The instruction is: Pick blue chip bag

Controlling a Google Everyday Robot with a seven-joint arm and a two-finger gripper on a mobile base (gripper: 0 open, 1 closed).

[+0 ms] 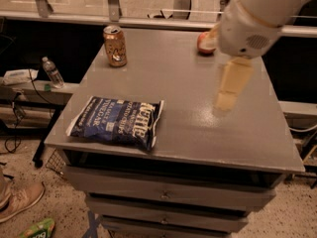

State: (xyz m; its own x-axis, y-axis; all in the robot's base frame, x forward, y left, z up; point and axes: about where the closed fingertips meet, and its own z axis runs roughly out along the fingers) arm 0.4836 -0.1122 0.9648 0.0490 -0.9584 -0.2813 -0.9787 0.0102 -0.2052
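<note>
Next, my gripper closes on the back corner [152, 109] of the blue chip bag, at the end that is farther away from the water bottle.
The blue chip bag [118, 122] lies flat near the front left corner of the grey table [183, 128], its white "Kettle" lettering facing up. My gripper [226, 99] hangs from the white arm [257, 19] above the right middle of the table, pointing down. It is well to the right of the bag and holds nothing that I can see.
A tan drink can [115, 45] stands at the back left of the table. A red apple [204, 42] at the back is partly hidden by my arm. Drawers [163, 195] sit under the tabletop. A water bottle [52, 72] and a green packet [37, 228] lie off to the left.
</note>
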